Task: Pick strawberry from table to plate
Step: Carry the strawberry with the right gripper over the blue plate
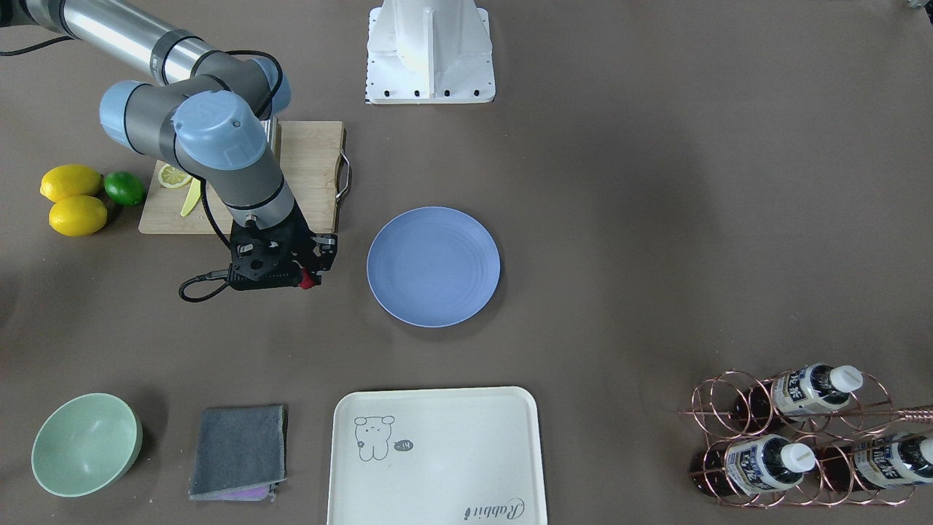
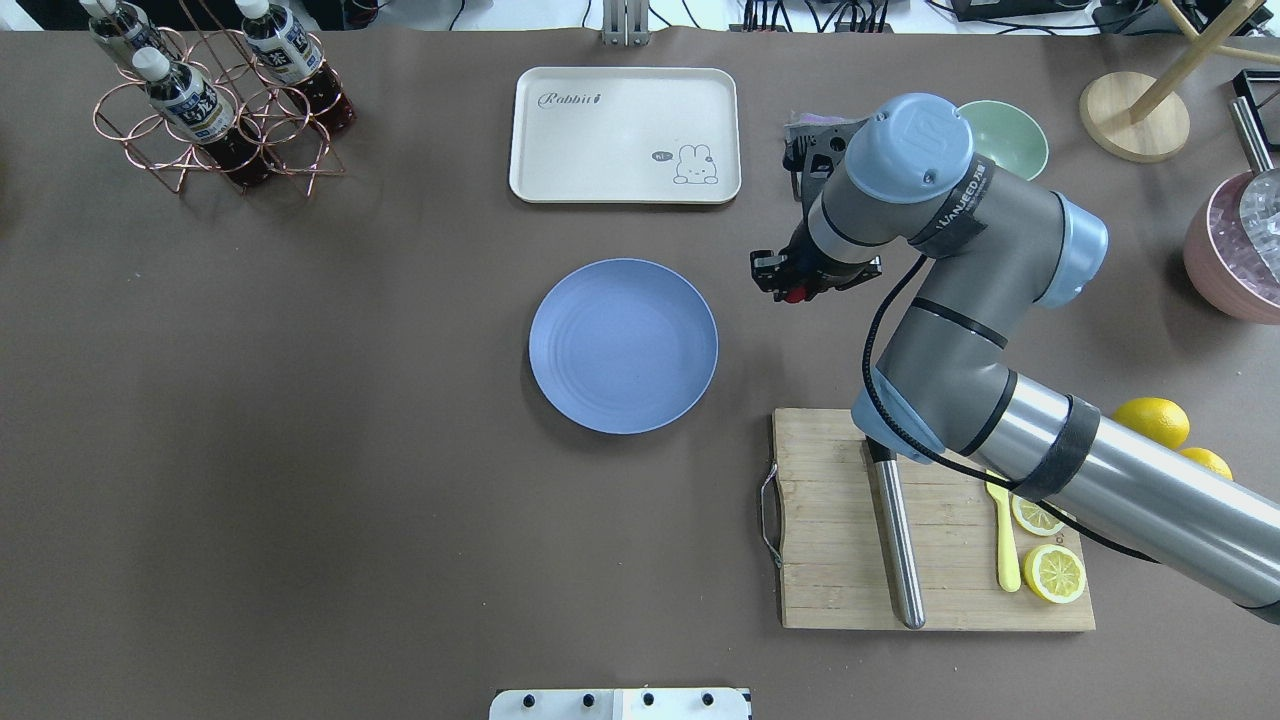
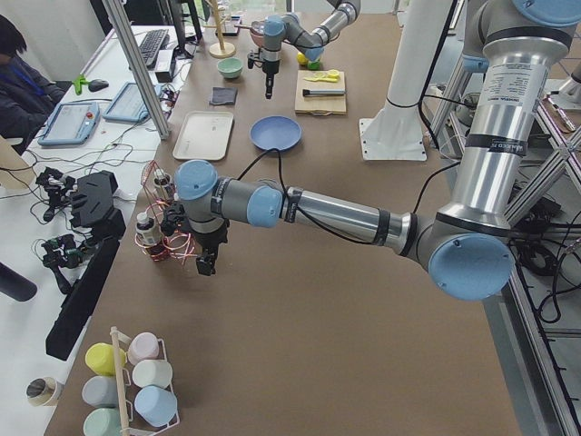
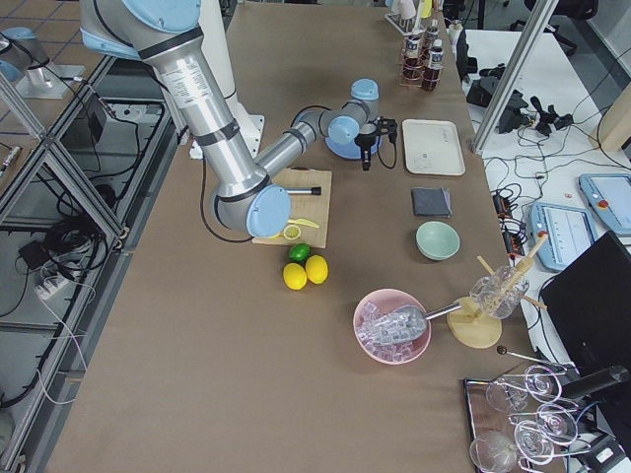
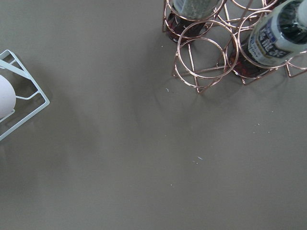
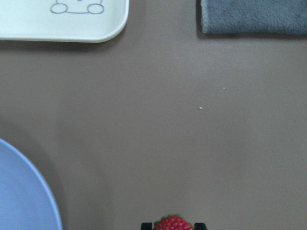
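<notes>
Next, my right gripper lets go of the red strawberry on the middle of the blue plate (image 1: 434, 267).
The red strawberry (image 6: 172, 224) sits between the fingertips of my right gripper (image 1: 306, 279), which is shut on it; the berry also shows as a red spot (image 2: 796, 294) under the wrist. The gripper hangs over the bare grey-brown table (image 1: 619, 219), a short way from the rim of the blue plate (image 1: 433, 266) (image 2: 623, 345), on the cutting-board side. The plate's edge (image 6: 19, 191) shows at the lower left of the right wrist view. My left gripper (image 3: 207, 263) hovers near the bottle rack, far from the plate; I cannot tell whether it is open or shut.
A wooden cutting board (image 2: 850, 560) with a metal muddler, lemon slices and a yellow utensil lies behind the right arm. Lemons (image 1: 73, 197) and a lime sit beside it. A cream tray (image 1: 436, 456), grey cloth (image 1: 239, 452), green bowl (image 1: 86, 443) and copper bottle rack (image 1: 802, 437) line the far side.
</notes>
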### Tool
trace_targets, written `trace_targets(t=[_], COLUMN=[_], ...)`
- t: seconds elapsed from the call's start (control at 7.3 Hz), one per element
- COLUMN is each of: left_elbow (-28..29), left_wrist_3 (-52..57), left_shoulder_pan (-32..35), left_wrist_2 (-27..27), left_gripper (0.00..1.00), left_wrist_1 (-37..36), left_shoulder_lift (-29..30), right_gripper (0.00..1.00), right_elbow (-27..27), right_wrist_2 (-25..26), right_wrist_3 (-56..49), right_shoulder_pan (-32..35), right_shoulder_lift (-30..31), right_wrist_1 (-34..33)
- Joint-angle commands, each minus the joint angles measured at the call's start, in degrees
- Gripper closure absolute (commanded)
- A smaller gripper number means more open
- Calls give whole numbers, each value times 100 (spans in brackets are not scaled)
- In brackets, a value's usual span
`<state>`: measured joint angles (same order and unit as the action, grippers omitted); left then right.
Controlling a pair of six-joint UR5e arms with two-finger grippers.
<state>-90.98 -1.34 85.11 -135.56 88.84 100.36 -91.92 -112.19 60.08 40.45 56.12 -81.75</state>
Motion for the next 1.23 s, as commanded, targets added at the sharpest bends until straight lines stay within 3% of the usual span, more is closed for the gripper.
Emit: trace_targets(t=[0.0, 0.68, 1.1], left_elbow=[81, 309, 318], left_wrist_3=[2, -15, -42], left_shoulder_pan=[6, 243, 243], left_wrist_2=[-14, -23, -23], left_gripper=[2, 2, 2], left_wrist_1=[219, 142, 142], left_shoulder_lift=[-278, -464, -465], right_gripper=[100, 100, 100], right_elbow=[68, 1420, 1659], right_wrist_2=[56, 793, 1146], right_wrist_3=[389, 1164, 1305], right_shoulder_pan=[-256, -924, -1268], right_shoulder_lift=[-529, -1751, -1718], right_wrist_1=[-366, -245, 124])
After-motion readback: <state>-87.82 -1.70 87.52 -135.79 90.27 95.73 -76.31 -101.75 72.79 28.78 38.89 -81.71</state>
